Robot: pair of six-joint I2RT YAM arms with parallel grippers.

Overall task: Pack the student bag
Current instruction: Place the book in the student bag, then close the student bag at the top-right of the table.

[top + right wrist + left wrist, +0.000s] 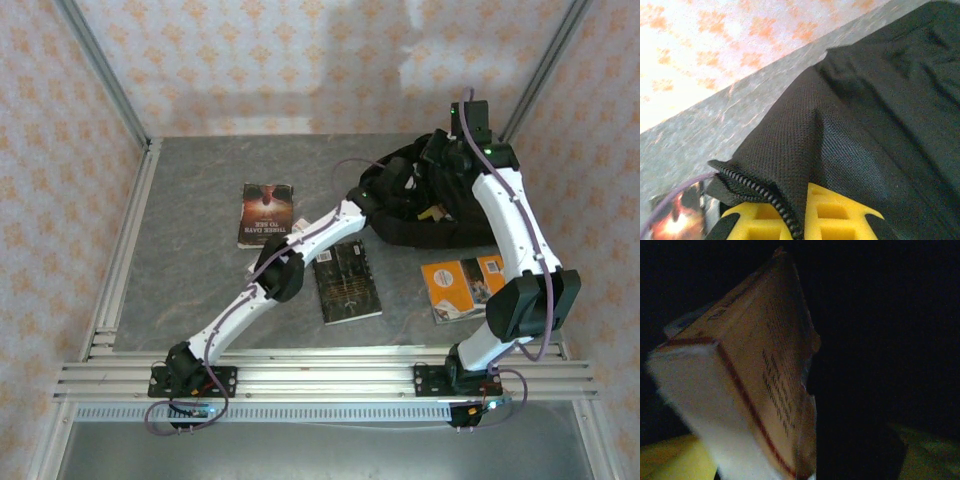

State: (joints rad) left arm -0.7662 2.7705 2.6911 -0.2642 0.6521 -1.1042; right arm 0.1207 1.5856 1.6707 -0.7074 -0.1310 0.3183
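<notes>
My right gripper has the bag's zippered edge. It will let go of that edge at the bag's near rim [418, 232], between the black and orange books.
The student bag [455, 225], a black fabric backpack, lies at the back right of the table. My right gripper [805, 210] is shut on the bag's zippered edge [765, 197], with fabric pinched between the yellow pads; from above it sits at the bag's far rim [440, 155]. My left gripper [403, 188] reaches into the bag's mouth. Inside the dark bag a tan book [745, 385] with a red border stands on end. My left gripper [802, 460] is open there, its yellow fingers [675, 460] set wide on either side of the book.
Three books lie on the grey table: a dark red one [265, 213] at the left, a black one [347, 281] in the middle under the left arm, and an orange one [465, 287] by the right arm. Metal frame posts and patterned walls enclose the table.
</notes>
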